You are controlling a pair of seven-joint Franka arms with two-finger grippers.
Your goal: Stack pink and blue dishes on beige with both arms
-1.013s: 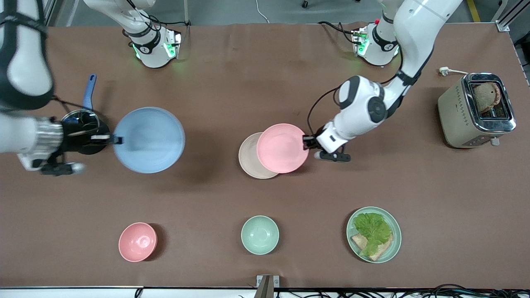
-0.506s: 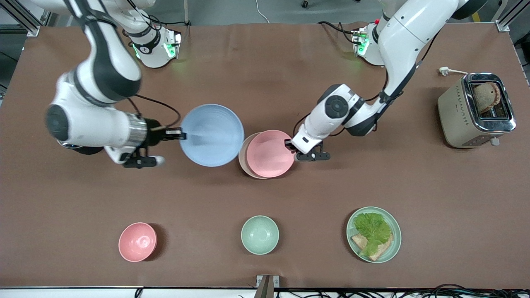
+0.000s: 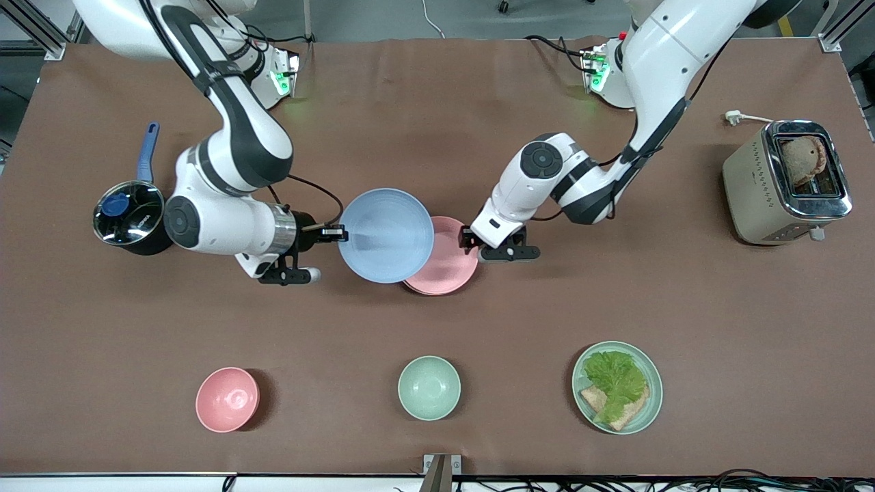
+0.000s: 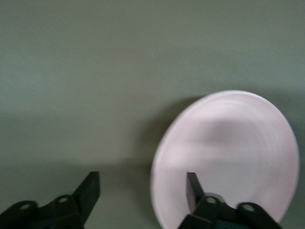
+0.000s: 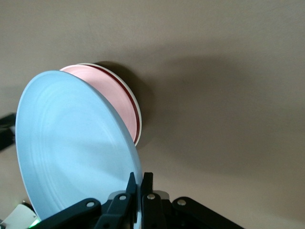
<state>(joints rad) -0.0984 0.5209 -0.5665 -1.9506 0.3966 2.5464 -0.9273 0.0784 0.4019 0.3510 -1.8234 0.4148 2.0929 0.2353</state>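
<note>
The light blue plate will be let go by my right gripper squarely on top of the pale pink plate (image 3: 436, 253) (image 5: 90, 112). The blue plate is tilted in the air now.
The pale pink plate (image 3: 451, 263) (image 4: 228, 152) lies flat on the beige plate, near the table's middle. Only a thin cream rim of the beige plate (image 5: 138, 112) shows under it. My left gripper (image 3: 469, 239) (image 4: 141, 188) is open at the pink plate's edge toward the left arm's end, with one finger over the plate and the other off it. My right gripper (image 3: 336, 234) (image 5: 141, 179) is shut on the rim of the light blue plate (image 3: 386, 236) (image 5: 71, 148). It holds that plate tilted in the air, partly over the pink plate (image 5: 112, 98).
A pink bowl (image 3: 227, 400), a pale green bowl (image 3: 429, 387) and a green plate (image 3: 649, 369) with lettuce and bread stand near the front camera. A toaster (image 3: 786, 181) sits at the left arm's end, and a black pot (image 3: 130, 217) with a blue handle at the right arm's end.
The right arm carried the blue plate from its end of the table to over the pink plate. The left gripper set the pink plate down onto the beige one and opened.
</note>
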